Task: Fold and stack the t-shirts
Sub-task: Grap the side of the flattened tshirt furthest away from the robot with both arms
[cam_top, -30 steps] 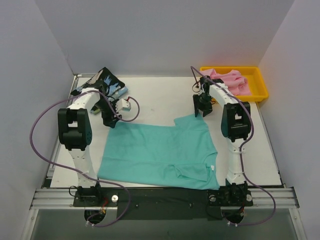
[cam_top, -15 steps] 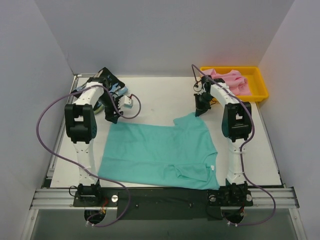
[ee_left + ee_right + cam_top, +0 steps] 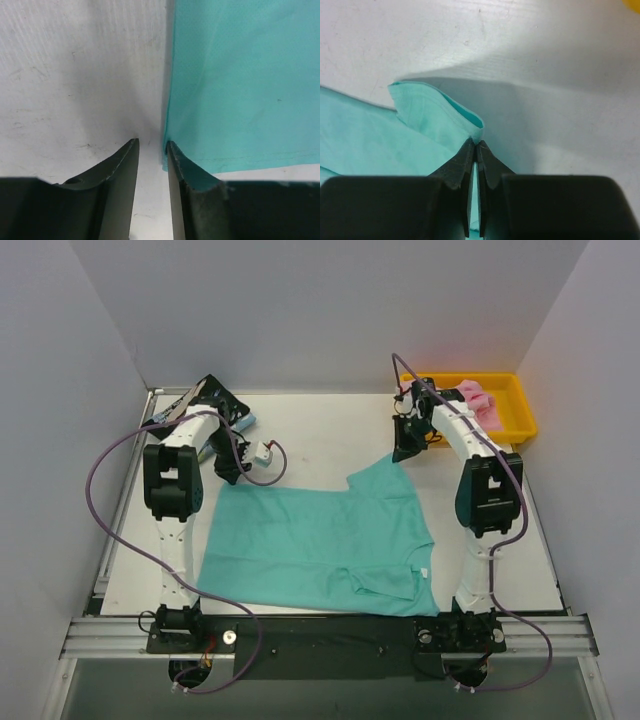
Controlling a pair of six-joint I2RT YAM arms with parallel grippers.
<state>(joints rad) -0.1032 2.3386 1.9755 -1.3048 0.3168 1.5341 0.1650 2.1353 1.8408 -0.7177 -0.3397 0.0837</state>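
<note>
The corner of the teal-green t-shirt is at the edge of my left gripper's narrow gap, so my left gripper needs to close around the hem (image 3: pixel 217 167) before folding.
The teal-green t-shirt (image 3: pixel 320 540) lies spread flat on the table. My right gripper (image 3: pixel 402 451) is shut on its far right sleeve hem and holds that corner raised; in the right wrist view the gripper (image 3: pixel 477 143) pinches the folded teal hem (image 3: pixel 440 117). My left gripper (image 3: pixel 232 474) is at the shirt's far left corner. In the left wrist view it (image 3: pixel 151 145) is open by a narrow gap over bare table, and the shirt's corner (image 3: pixel 240 85) lies against its right finger (image 3: pixel 182 170). The black streaked t-shirt (image 3: pixel 213 400) lies at the far left. The pink t-shirt (image 3: pixel 472 398) lies in the tray.
The yellow tray (image 3: pixel 520 425) stands at the far right corner. A small white camera is mounted on the left gripper, with the left arm's purple cable running to it. Grey walls enclose the table on three sides.
My left gripper has moved down and right to the teal shirt's far left corner. My right gripper has drawn the sleeve corner up and back a little; both arms' elbows have swung to the right.
</note>
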